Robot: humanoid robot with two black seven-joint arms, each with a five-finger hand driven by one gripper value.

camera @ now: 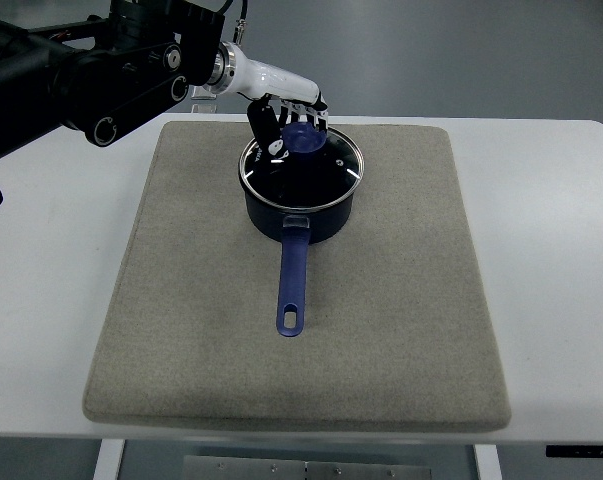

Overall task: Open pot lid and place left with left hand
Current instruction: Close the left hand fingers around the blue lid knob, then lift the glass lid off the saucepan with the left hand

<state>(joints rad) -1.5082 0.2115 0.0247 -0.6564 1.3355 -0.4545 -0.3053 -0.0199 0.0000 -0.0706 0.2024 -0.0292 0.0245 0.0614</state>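
My left gripper should release the glass lid, which now covers the saucepan, on the mat's far corner (pixel 184 191) nearest my black arm, next to the saucepan.
A dark blue saucepan (pixel 299 222) stands on the grey mat (pixel 401 300), its long blue handle (pixel 291 285) pointing toward the near edge. A glass lid (pixel 316 178) with a steel rim covers the pan, and the lid's blue knob (pixel 304 140) shows near its far side. My left hand (pixel 286 122) reaches in from the upper left on a black arm with a white wrist. Its dark fingers (pixel 264 128) curl around the knob from behind and from the left. The lid looks seated on the pan rim. No right arm shows.
The mat lies on a white table (pixel 51 260). Bare mat stretches left of the pan (pixel 181 230) and right of it. The table's edge runs along the bottom of the picture.
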